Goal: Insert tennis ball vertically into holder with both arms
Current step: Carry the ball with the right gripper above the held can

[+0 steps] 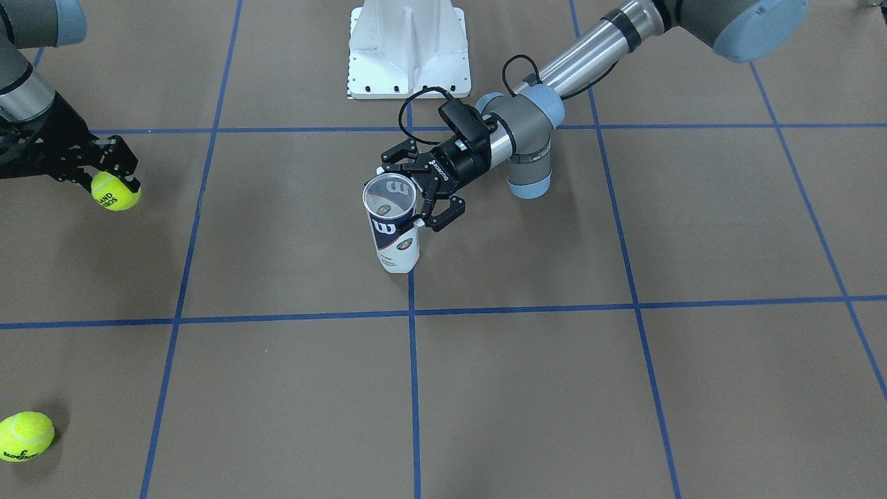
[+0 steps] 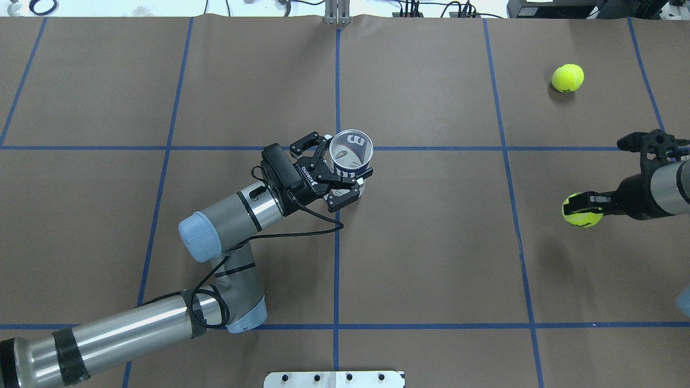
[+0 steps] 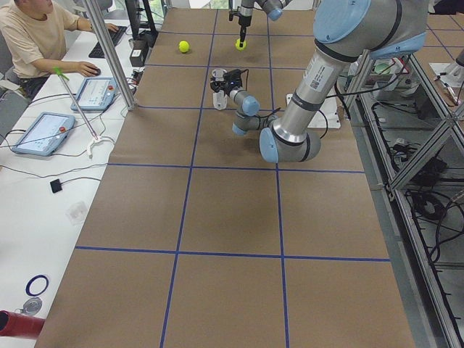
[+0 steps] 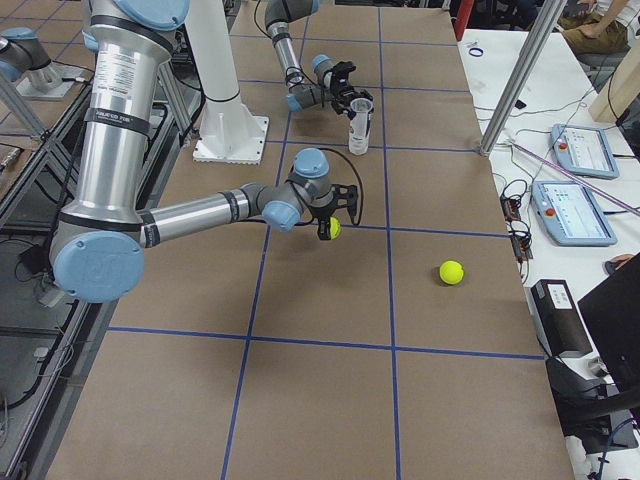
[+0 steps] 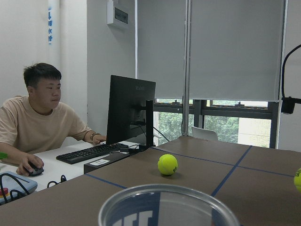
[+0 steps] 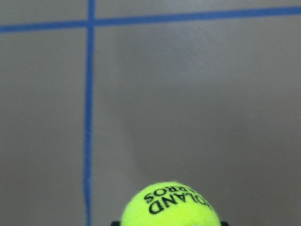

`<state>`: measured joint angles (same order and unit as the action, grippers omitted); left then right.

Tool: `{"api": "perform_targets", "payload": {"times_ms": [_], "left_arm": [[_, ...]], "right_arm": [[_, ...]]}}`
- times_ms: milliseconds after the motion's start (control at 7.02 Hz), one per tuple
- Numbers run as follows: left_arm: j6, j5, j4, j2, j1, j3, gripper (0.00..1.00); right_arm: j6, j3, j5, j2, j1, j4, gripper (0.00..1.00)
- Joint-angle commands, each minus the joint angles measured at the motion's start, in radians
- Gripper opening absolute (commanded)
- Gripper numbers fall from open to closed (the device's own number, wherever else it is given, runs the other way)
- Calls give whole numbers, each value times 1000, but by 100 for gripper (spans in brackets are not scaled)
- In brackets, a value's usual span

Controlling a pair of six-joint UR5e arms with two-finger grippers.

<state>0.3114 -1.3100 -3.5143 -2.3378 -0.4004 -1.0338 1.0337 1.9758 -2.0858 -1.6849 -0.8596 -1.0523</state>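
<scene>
Next, my right gripper will carry the tennis ball to the upright holder (image 1: 396, 230) and let go of it just over the opening, so that it drops in.
The holder (image 1: 392, 232), a clear tube with a navy and white label, stands upright near the table's middle with its open mouth up. My left gripper (image 1: 410, 199) is shut on the holder's upper part from the side; it also shows in the overhead view (image 2: 345, 173). The holder's rim (image 5: 169, 203) fills the bottom of the left wrist view. My right gripper (image 1: 114, 181) is shut on a yellow tennis ball (image 1: 116, 192) and holds it a little above the table, far to the holder's side. The ball also shows in the overhead view (image 2: 582, 211) and the right wrist view (image 6: 170, 205).
A second tennis ball (image 2: 567, 77) lies loose on the table at the far left in the front view (image 1: 25, 436). The white pedestal base (image 1: 409, 48) stands at the robot's side of the table. An operator (image 3: 36, 36) sits at a desk beyond the table's far edge.
</scene>
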Motion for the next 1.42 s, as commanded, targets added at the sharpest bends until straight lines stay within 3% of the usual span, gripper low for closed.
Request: {"api": "perform_targets", "payload": {"times_ms": [0, 142, 285, 569, 854, 1281], "left_arm": [[0, 0, 0, 0, 0, 0, 92], [0, 0, 0, 0, 0, 0, 92], [0, 0, 0, 0, 0, 0, 92], [0, 0, 0, 0, 2, 0, 92], [0, 0, 0, -2, 6, 1, 91], [-2, 0, 1, -2, 6, 5, 91]], "right_arm": [[6, 69, -19, 341, -22, -456, 0], [17, 84, -17, 522, -1, -674, 0], [60, 84, -17, 641, 31, -781, 0], [222, 49, -13, 799, 92, -788, 0], [330, -123, 3, 995, 115, -789, 0], [358, -196, 78, 1047, 149, -802, 0]]}}
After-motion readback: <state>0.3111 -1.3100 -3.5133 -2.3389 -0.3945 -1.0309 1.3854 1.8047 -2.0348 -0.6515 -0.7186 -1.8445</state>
